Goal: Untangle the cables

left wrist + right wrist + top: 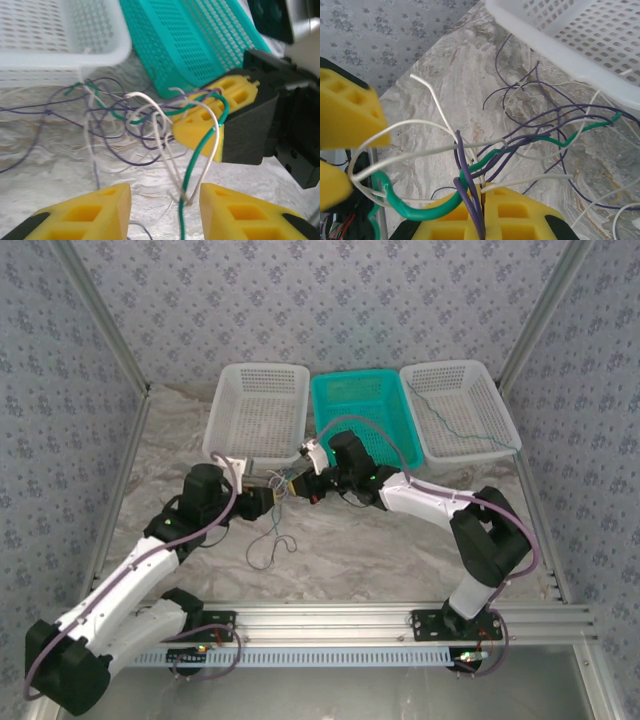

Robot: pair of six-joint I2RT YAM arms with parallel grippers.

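The white loop is beside the green wire, so my left gripper will pinch only the green wire's hanging end (182,224) and pull while my right gripper holds the cable bunch.
The cables (150,120) are a knot of thin purple, white and green wires hanging between my two grippers just in front of the baskets. My right gripper (482,207) is shut on a bunch of purple and white strands, with a green wire (420,210) curling over its fingers. My left gripper (165,210) is open. A green wire (186,185) and a white loop (212,150) run between its fingers without being pinched. In the top view the left gripper (268,498) and right gripper (298,480) almost touch. A loose dark loop (272,545) lies on the table below them.
Three baskets stand in a row at the back: a white one (225,415), a teal one (322,405) and a white one (495,405) holding a single green wire (455,425). The left white basket's rim (545,40) is close above the knot. Patterned walls close in both sides.
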